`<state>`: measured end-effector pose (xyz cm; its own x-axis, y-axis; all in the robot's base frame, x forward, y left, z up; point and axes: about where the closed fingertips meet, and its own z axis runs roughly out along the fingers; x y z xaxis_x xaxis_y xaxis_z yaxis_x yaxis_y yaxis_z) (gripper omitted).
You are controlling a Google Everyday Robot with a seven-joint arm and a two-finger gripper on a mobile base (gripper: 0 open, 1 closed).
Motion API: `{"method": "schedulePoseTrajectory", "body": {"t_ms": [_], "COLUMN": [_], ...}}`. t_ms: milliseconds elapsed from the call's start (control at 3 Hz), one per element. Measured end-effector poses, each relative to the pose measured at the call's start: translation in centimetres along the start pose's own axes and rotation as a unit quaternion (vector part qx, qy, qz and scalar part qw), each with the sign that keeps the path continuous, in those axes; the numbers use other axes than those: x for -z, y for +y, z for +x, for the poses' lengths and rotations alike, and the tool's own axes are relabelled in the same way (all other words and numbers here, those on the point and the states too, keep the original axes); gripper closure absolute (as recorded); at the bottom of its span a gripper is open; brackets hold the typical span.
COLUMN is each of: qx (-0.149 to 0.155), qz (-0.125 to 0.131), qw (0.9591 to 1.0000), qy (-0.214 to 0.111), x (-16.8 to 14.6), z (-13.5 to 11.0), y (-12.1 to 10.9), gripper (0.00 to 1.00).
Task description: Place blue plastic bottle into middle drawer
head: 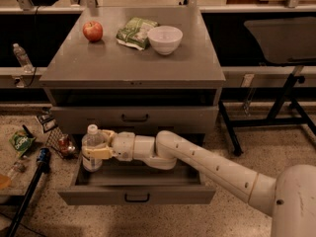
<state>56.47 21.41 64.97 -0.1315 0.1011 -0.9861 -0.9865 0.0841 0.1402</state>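
My gripper should set the plastic bottle down inside the open middle drawer (pixel 104 173), and I should place it toward the end nearest the litter. The bottle is still held upright above that drawer, so it's too early to let go.
The plastic bottle (pixel 92 147) is a clear ribbed bottle with a white cap and pale label. It is held upright at the far left end of the open middle drawer (pixel 138 195), the lowest grey tray in view, pulled out. My gripper (pixel 95 151) is shut on the bottle around its middle, its tan fingers (pixel 103 153) wrapping the label. The white arm reaches in from the lower right across the drawer. The bottle's base is at the drawer's left end; I cannot tell whether it touches the floor of the drawer.
On the cabinet top (pixel 133 65) are a red apple (pixel 92 31), a green bag (pixel 136 32) and a white bowl (pixel 165 39). The drawer above (pixel 134 117) is shut. Litter and a blue-handled tool (pixel 30 181) lie on the floor left. A small bottle (pixel 21 57) stands far left.
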Motion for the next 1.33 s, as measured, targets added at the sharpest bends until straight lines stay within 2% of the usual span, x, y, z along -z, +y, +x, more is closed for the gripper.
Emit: {"method": "schedulePoseTrajectory", "body": {"t_ms": [333,667,1000,1333], "qx": [-0.001,0.015,0.042,0.053], "qz": [0.005,0.017,0.028,0.032], "qw": [0.9999,0.9987,0.9961,0.9944], "qy": [0.016,0.045,0.073,0.086], "x": [-0.1,0.3,0.2,0.3], "z": [3.0,5.7,7.4,9.4], "y": [0.1,-0.3,-1.6,-3.0], "gripper": [1.00,1.00,1.00,1.00]}}
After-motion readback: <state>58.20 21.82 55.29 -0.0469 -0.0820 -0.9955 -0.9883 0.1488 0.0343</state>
